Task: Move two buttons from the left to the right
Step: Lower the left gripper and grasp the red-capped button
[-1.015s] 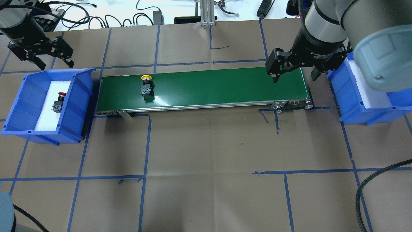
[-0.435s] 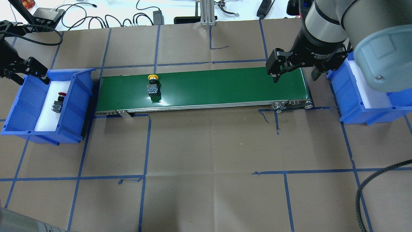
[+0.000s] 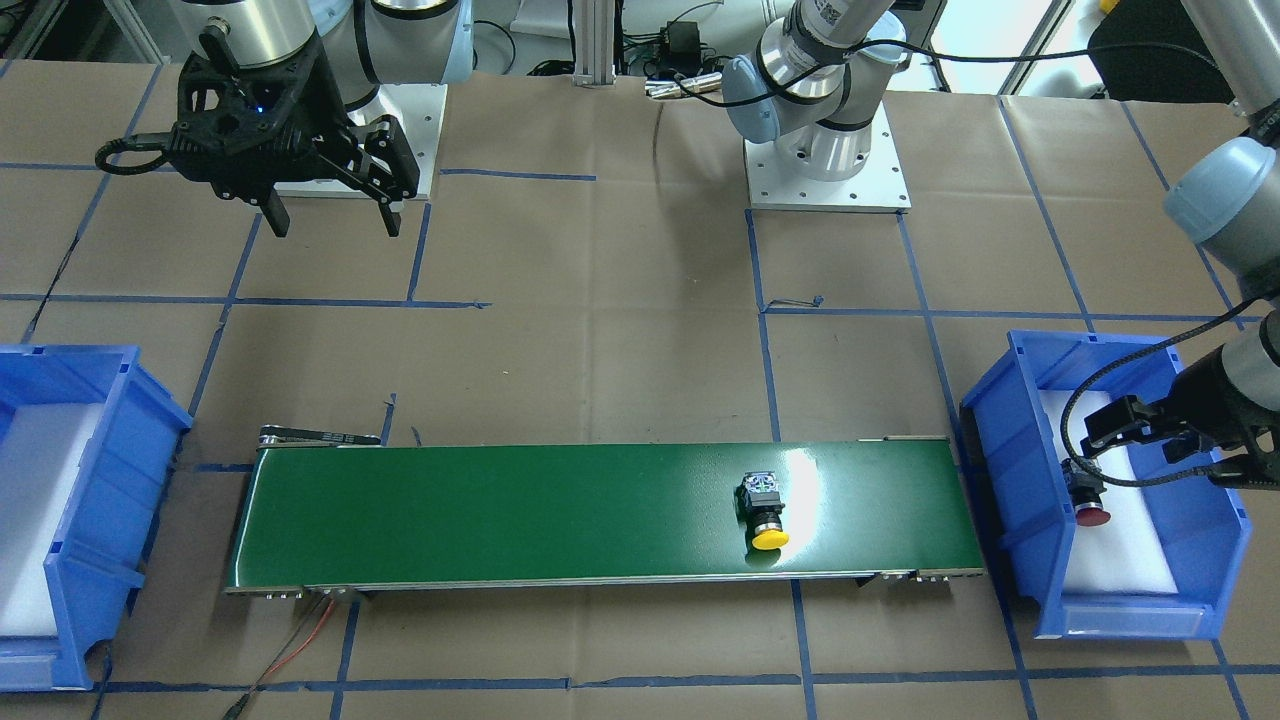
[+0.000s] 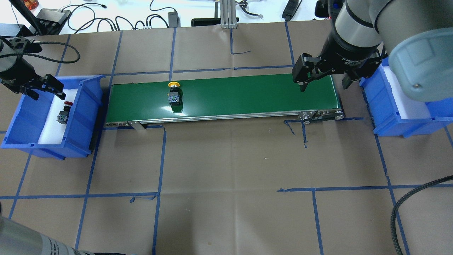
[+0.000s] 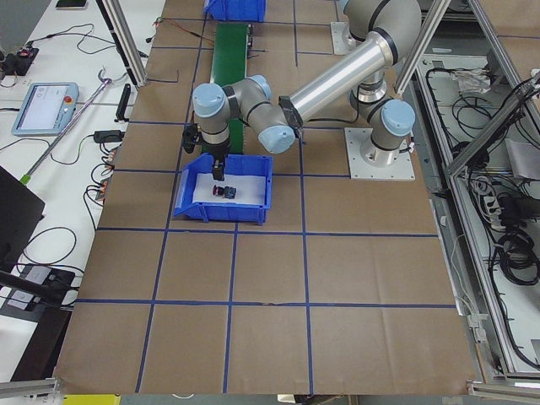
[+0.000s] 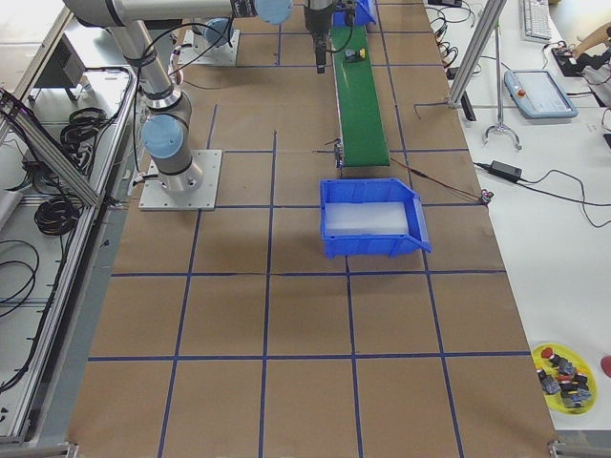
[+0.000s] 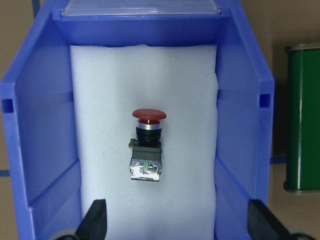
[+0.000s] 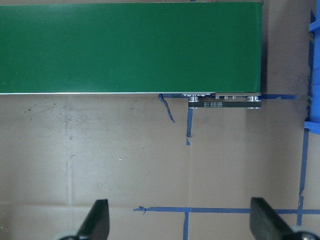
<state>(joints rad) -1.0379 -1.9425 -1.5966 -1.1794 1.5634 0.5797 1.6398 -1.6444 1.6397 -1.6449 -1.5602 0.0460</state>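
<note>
My left gripper is open for now. It will close on the black body [image 3: 1084, 488] [image 7: 147, 146] of the red button, just behind its cap and silver ring.
The yellow button [image 4: 174, 94] [image 3: 765, 511] lies on its side on the left part of the green conveyor belt [image 4: 247, 95] [image 3: 500, 520]. On white foam in the left blue bin [image 4: 83, 117] [image 7: 45, 130] lies the red button [image 4: 64, 113] [image 7: 147, 148] [image 3: 1088, 498], cap toward the far end. My left gripper [image 4: 47, 95] [image 7: 177, 222] hangs open just above the bin's middle, about over the red button and not touching it. Open and empty, my right gripper [image 4: 322, 85] [image 8: 180, 222] hovers above the paper on the near side of the belt's right end.
The right blue bin [image 4: 385, 113] [image 3: 110, 470], lined with white foam, stands past the belt's right end. Brown paper with blue tape lines covers the table. Cables and devices lie along the far edge [image 4: 155, 19].
My left gripper has come from behind the left bin to over its middle. The yellow button has ridden a little to the right on the belt. The right gripper has stayed put.
</note>
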